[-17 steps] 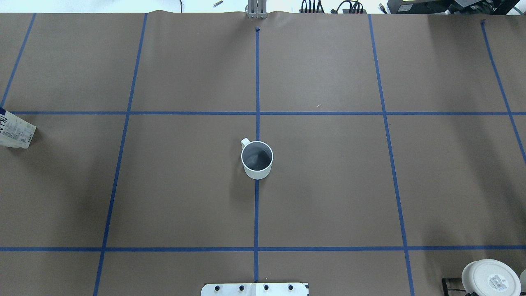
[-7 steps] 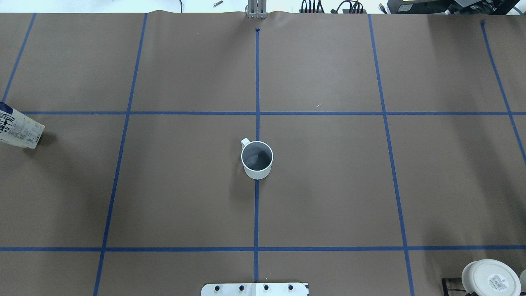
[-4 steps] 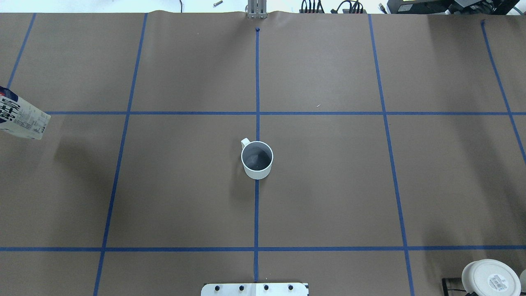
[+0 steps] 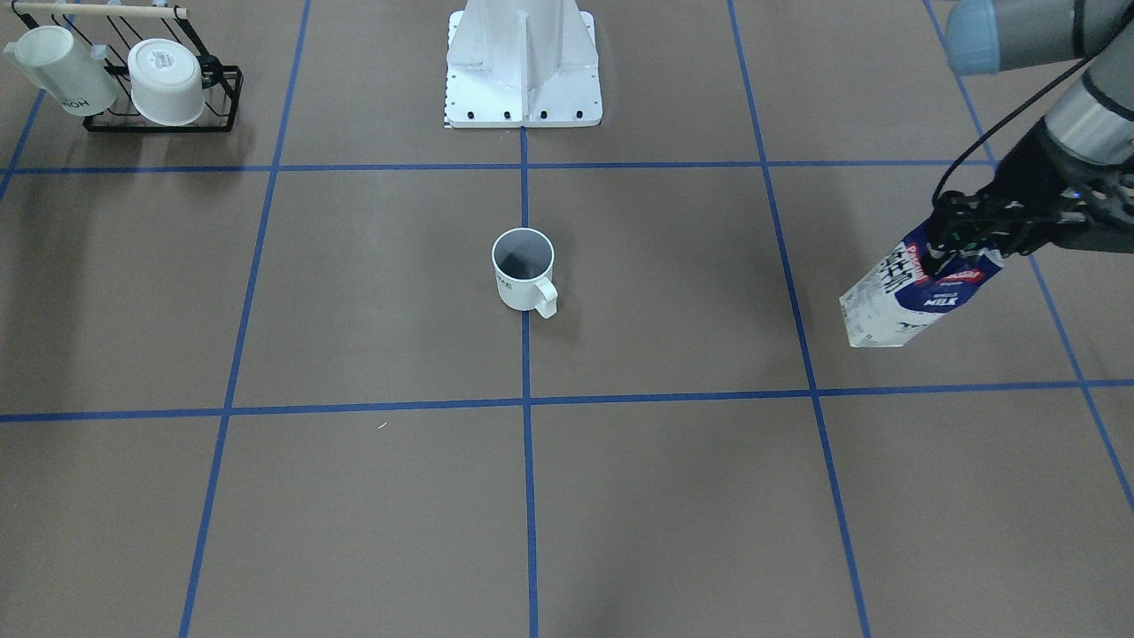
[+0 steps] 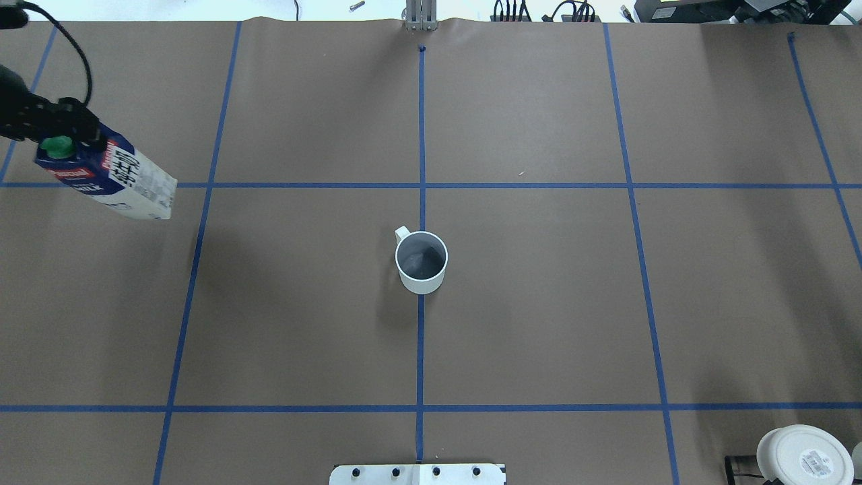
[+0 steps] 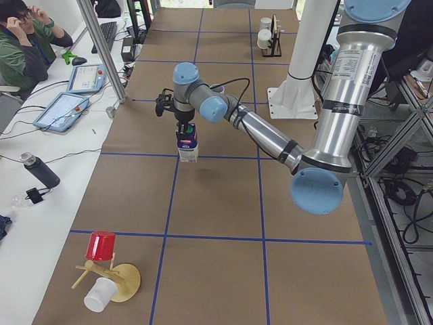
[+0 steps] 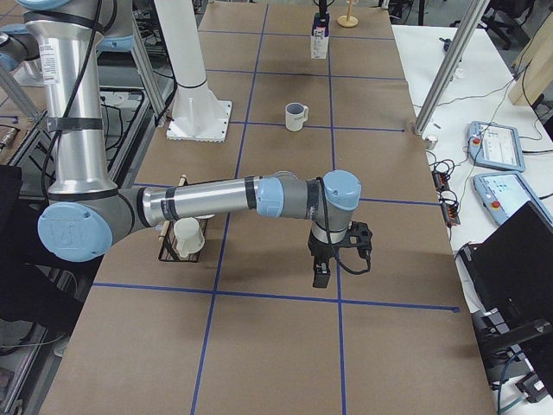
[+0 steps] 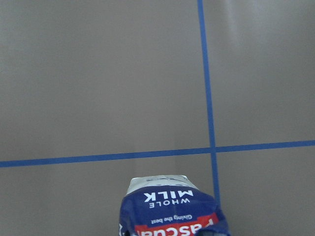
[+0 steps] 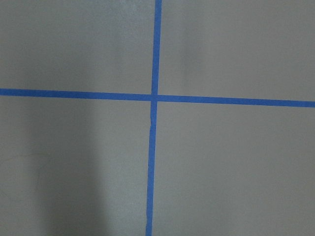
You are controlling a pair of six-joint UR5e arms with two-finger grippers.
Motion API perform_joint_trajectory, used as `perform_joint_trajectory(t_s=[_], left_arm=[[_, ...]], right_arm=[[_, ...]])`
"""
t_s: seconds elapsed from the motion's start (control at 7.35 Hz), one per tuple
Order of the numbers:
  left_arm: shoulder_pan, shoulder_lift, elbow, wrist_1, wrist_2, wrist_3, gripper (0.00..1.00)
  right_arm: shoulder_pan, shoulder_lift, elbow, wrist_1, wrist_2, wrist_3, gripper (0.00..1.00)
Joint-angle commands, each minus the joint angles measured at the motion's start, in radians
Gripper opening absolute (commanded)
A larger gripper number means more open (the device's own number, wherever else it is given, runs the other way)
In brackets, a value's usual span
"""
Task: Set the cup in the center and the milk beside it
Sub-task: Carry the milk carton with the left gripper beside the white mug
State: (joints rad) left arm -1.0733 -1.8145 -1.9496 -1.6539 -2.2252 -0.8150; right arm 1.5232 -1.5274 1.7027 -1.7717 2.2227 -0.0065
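Note:
The robot's left gripper should release the milk, now held above the table, upright on the bare table (image 4: 600,291) close beside the handle of the cup.
The cup (image 5: 421,261), a small white mug with a grey inside, stands upright on the lengthwise tape line in the center (image 5: 525,283); it also shows in the front view (image 4: 523,270). My left gripper (image 5: 67,131) is shut on the top of the milk (image 5: 111,178) and holds it upright above the table at the far left. The milk also shows in the front view (image 4: 912,297) and the left wrist view (image 8: 172,209). My right gripper (image 7: 320,275) shows only in the exterior right view, high over bare table.
A black rack (image 4: 159,120) with two white cups stands near the robot base (image 4: 523,62); one cup base shows in the overhead view (image 5: 801,455). A wooden stand with a red cup (image 6: 101,247) is at the table's left end.
The milk has moved to the right into the overhead view, toward the cup, and the left gripper now shows at its top. The cup has not moved.

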Motion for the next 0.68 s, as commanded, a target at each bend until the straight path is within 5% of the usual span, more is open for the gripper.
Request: perform_joint_trajectory(t_s=[0.0, 0.27, 0.54], left_arm=[[0.18, -0.153, -0.009, 0.092, 0.103, -0.236, 0.0], [0.315, -0.32, -0.002, 0.244, 0.171, -0.352, 0.0], [0.389, -0.406, 0.046, 0.264, 0.226, -0.404, 0.0]], right_arm=[[0.0, -0.002, 0.0, 0.0, 0.0, 0.0, 1.0], [0.0, -0.011, 0.002, 0.0, 0.0, 0.002, 1.0], [0.0, -0.013, 0.002, 0.0, 0.002, 0.002, 1.0]])
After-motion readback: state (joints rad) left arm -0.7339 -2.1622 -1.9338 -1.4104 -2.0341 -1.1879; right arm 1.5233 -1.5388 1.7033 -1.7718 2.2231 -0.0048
